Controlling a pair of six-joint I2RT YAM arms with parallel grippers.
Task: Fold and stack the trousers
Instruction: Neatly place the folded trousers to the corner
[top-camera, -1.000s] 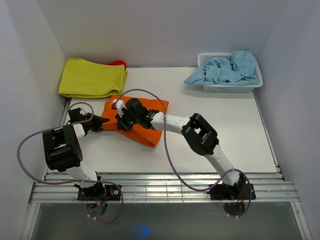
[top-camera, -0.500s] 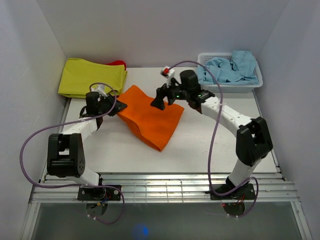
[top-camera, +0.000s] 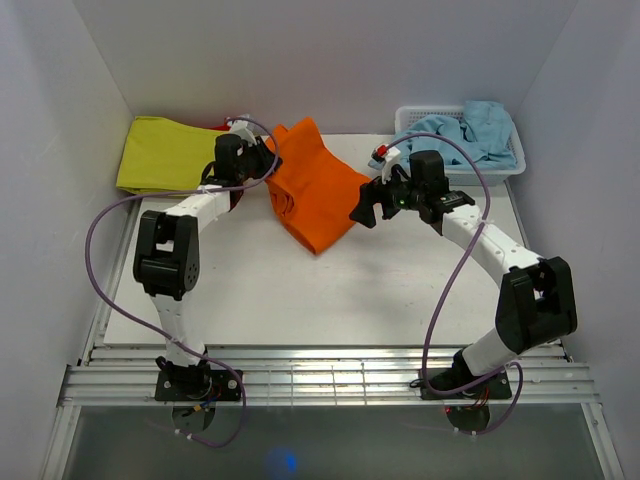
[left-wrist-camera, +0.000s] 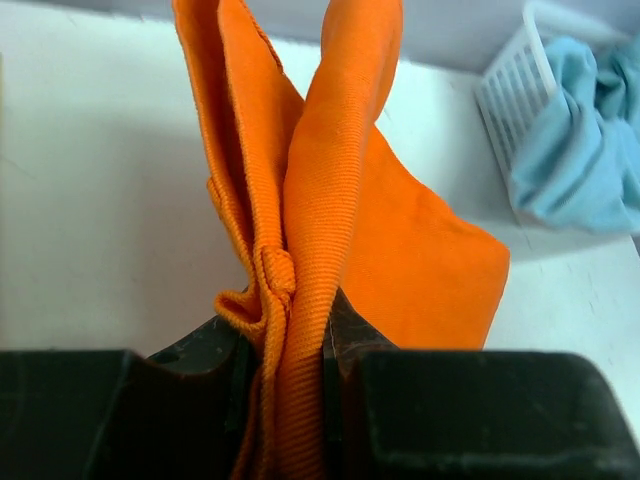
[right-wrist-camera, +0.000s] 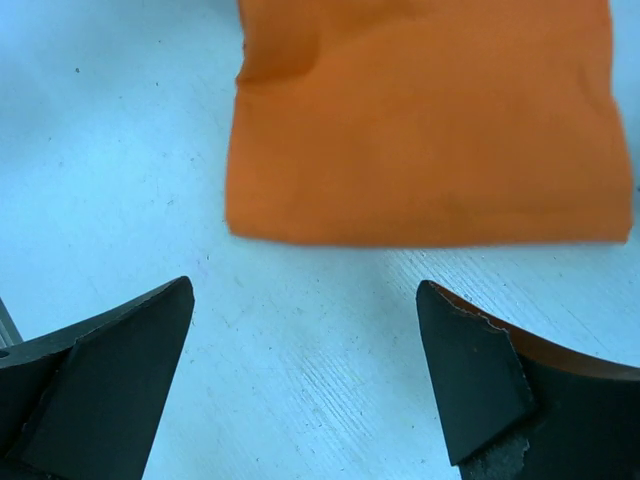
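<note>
My left gripper is to release the orange trousers, now hanging over the table's far middle, on top of the folded yellow-green cloth (top-camera: 182, 150), flat across the middle of that cloth.
The orange trousers (top-camera: 312, 195), folded into a thick bundle, hang tilted over the far middle of the table. My left gripper (top-camera: 266, 160) is shut on their bunched upper left edge. In the left wrist view the ribbed orange folds of the trousers (left-wrist-camera: 340, 180) are pinched between the jaws of the left gripper (left-wrist-camera: 290, 335). My right gripper (top-camera: 360, 213) stands open just right of the bundle's lower corner and holds nothing. In the right wrist view the right gripper (right-wrist-camera: 305, 300) frames bare table, with the trousers (right-wrist-camera: 430, 120) beyond its tips.
A folded yellow-green cloth (top-camera: 175, 155) lies at the far left, with something red (top-camera: 236, 126) behind it. A white basket (top-camera: 460, 177) at the far right holds a light blue garment (top-camera: 455, 138). In the left wrist view the basket (left-wrist-camera: 510, 100) sits close behind the trousers.
The right gripper let go of the trousers, opened wide and drew back to the right. The left gripper carried the trousers up and toward the back, to the right, near the yellow-green cloth.
</note>
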